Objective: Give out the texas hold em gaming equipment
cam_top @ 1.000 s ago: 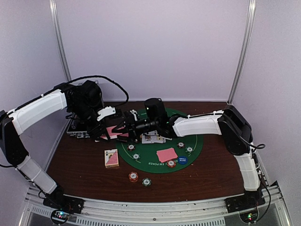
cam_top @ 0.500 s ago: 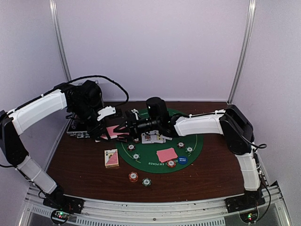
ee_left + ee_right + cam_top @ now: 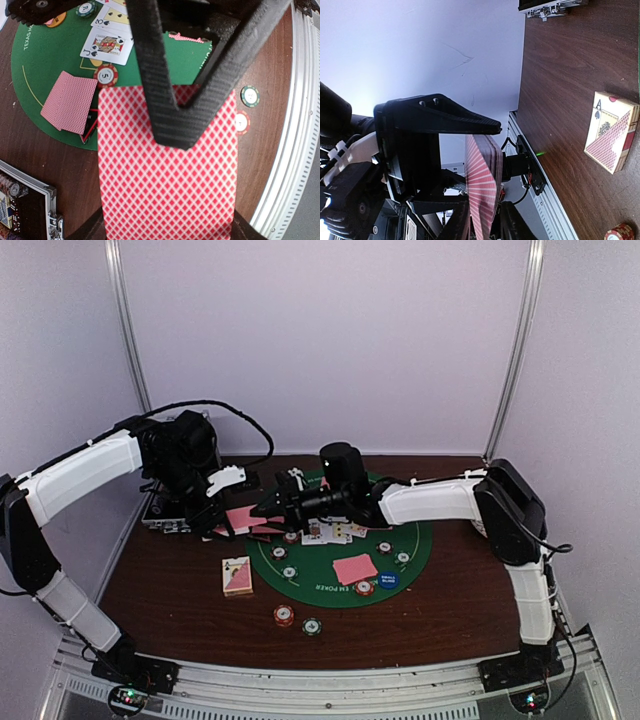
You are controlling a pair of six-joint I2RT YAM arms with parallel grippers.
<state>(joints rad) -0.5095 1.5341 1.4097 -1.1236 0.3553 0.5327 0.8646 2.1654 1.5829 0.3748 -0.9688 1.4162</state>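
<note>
I should use my left gripper to let go of the deck on the wood [image 3: 192, 590] beside the card box, on the side facing away from the green mat.
My left gripper [image 3: 225, 520] holds a deck of pink-backed playing cards [image 3: 165, 190] above the table's left side, its fingers [image 3: 180, 135] gripping the deck by its two side edges. My right gripper [image 3: 275, 508] reaches in from the right to the deck's free end. In the right wrist view the deck [image 3: 482, 185] shows edge-on, with one finger [image 3: 450, 117] just over its end. I cannot see whether that gripper holds a card. Face-down cards [image 3: 354, 568], face-up cards [image 3: 330, 532], a blue disc [image 3: 388, 580] and several chips lie on the green mat [image 3: 410, 540].
A card box [image 3: 237, 576] lies left of the mat. An orange chip stack [image 3: 284, 615] and a green chip [image 3: 312, 626] sit on the wood in front. The black silver-edged case [image 3: 165, 515] stands at the left edge, under my left arm.
My right arm has drawn back a little to the right, its gripper still at the deck's end. The left gripper has kept the deck still.
</note>
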